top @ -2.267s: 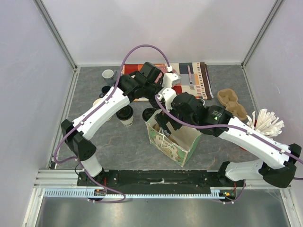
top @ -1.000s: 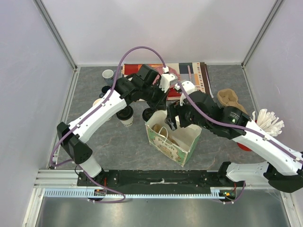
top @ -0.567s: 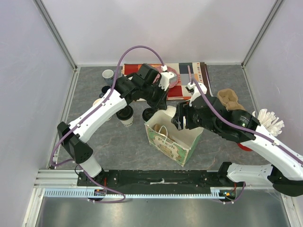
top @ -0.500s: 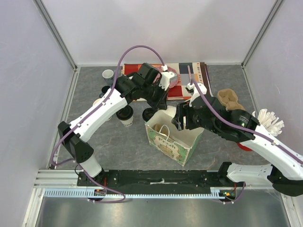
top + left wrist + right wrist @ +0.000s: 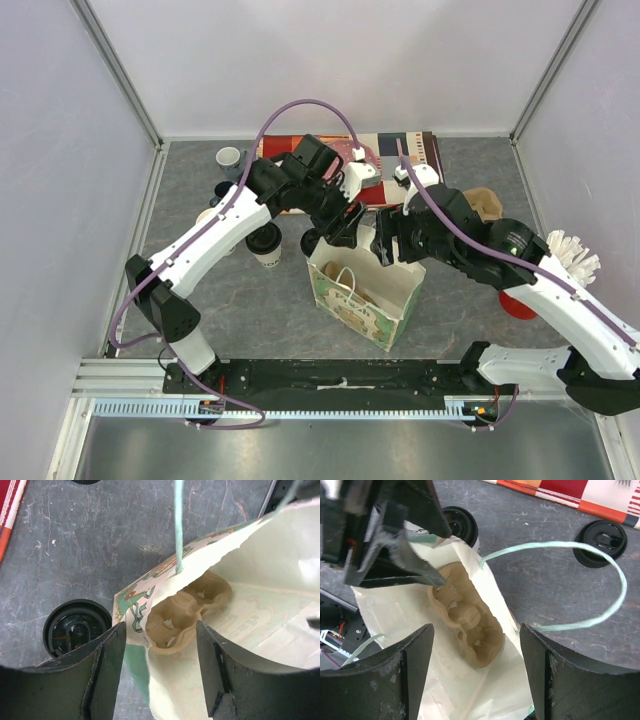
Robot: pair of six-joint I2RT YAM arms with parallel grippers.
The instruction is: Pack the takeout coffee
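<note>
The cup carrier is slanting against the bag's side, so next my left gripper pinches the bag's top corner (image 5: pixel 148 642) and lifts the bag before the coffee goes in.
The open paper bag (image 5: pixel 365 300) stands at mid-table with a cardboard cup carrier (image 5: pixel 190 612) lying inside it. One takeout coffee cup (image 5: pixel 267 245) with a black lid stands left of the bag. A second lidded cup (image 5: pixel 76 628) sits against the bag's far corner, also in the right wrist view (image 5: pixel 461 524). My left gripper (image 5: pixel 160 680) hangs open over the bag's far rim, the torn paper edge between its fingers untouched. My right gripper (image 5: pixel 477 680) is open above the bag's mouth, empty. A loose black lid (image 5: pixel 599 542) lies near the cloth.
The bag's green string handle (image 5: pixel 580 580) loops out over the table. A red striped cloth (image 5: pixel 405 170) lies at the back, small mugs (image 5: pixel 229 157) at back left, a second cardboard carrier (image 5: pixel 487 205) and a white bundle (image 5: pixel 565 260) at right.
My left gripper has opened and let go of the bag's rim. My right gripper has risen out of the bag and drawn back toward the far right side.
</note>
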